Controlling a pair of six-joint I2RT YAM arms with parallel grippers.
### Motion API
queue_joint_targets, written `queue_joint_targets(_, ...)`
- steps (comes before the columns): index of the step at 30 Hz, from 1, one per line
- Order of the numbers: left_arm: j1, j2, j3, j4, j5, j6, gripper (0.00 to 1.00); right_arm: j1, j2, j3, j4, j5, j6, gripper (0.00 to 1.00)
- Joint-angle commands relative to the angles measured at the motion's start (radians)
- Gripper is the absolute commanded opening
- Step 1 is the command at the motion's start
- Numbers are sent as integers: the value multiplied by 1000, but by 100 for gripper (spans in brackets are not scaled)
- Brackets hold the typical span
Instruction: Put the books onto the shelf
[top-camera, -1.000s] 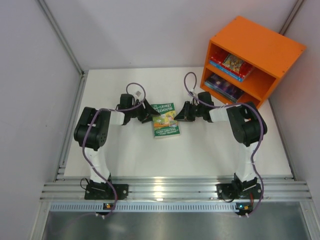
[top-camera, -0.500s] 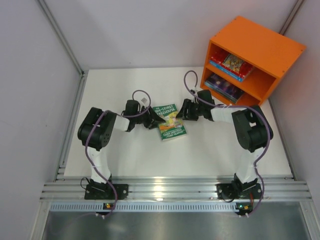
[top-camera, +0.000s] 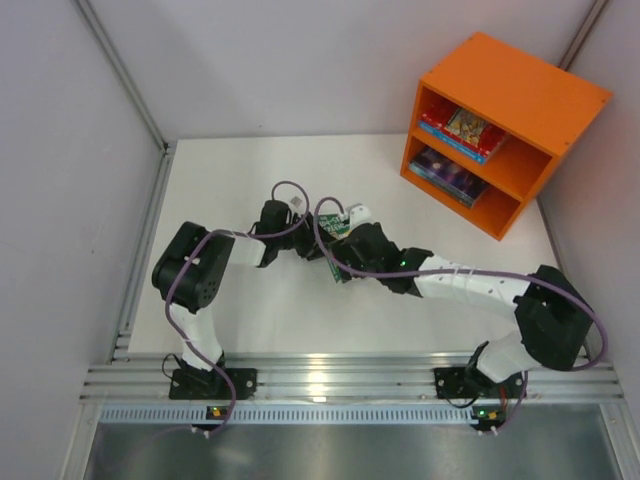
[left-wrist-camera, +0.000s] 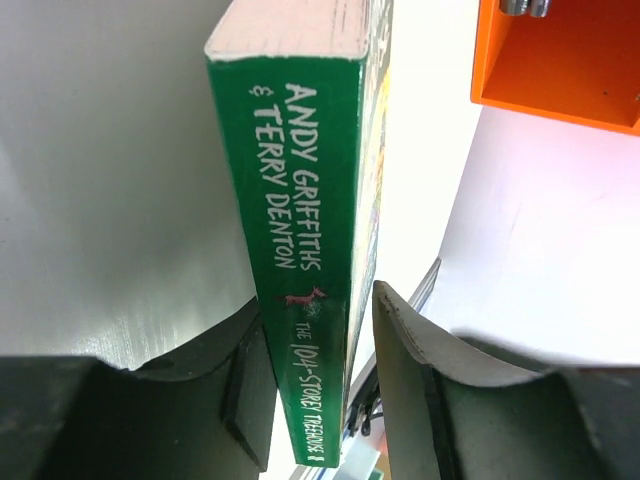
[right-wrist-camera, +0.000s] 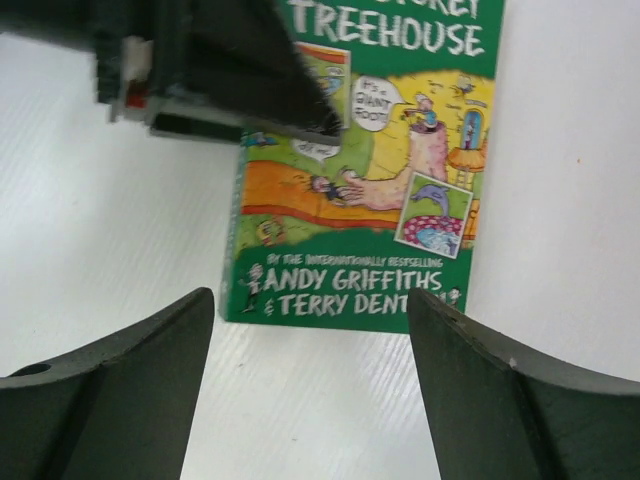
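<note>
The green book's wide cover faces my right gripper, so that gripper should come round and take the book's spine (left-wrist-camera: 307, 385) beside my left gripper before it carries the book to the shelf.
A green book (top-camera: 336, 228) lies mid-table, mostly hidden under my right arm. My left gripper (top-camera: 305, 243) is shut on the green book (left-wrist-camera: 305, 200) at its spine edge. One finger (left-wrist-camera: 245, 380) presses the table side and the other finger (left-wrist-camera: 400, 340) meets the cover. My right gripper (right-wrist-camera: 310, 300) hangs open well above the table, with the near edge of the green book's (right-wrist-camera: 370, 200) cover between and beyond its tips. In the top view my right gripper (top-camera: 350, 255) sits over the book. The orange shelf (top-camera: 510, 110) stands at the back right.
Red and blue books (top-camera: 462, 128) lie in the shelf's upper compartment and a dark one (top-camera: 448, 172) in the lower. The shelf's corner (left-wrist-camera: 560, 60) shows in the left wrist view. Grey walls and a metal rail (top-camera: 140, 250) bound the table.
My right arm swung from the book's shelf side to reach over it, and its gripper opened. My left gripper moved right with the book and closed on its spine edge.
</note>
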Motion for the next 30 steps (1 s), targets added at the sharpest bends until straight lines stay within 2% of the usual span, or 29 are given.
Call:
queue_joint_targets(1,-10,-35,49,32,-6,-27,45,104,-49,-41,81,211,-71,77)
queue_joint_targets(6,-13,-33,58,29,0,-47,45,250,-5,-41,169,323,-143,78)
queue_joint_targets(9,-13,-38,69,6,2,-47,45,290,58,-24,173,405,-179,78)
queue_joint_targets(15,-14,-39,71,4,5,-68,45,310,185,15,250,496,-271,75)
queue_joint_targets(17,-16,-36,72,3,7,-70,45,313,245,47,245,568,-299,73)
queue_joint_targets(23,-23,-19,84,-4,13,-71,45,314,321,58,279,634,-376,53)
queue_joint_targets(24,-23,-15,88,-4,14,-71,45,314,322,50,290,631,-384,41)
queue_joint_targets(26,-22,-2,94,-7,14,-70,45,316,321,29,304,633,-396,27)
queue_joint_targets(27,-19,2,103,-13,10,-67,45,317,319,21,310,634,-399,13)
queue_joint_targets(30,-10,11,146,-108,-22,-15,46,322,295,-25,342,634,-413,0)
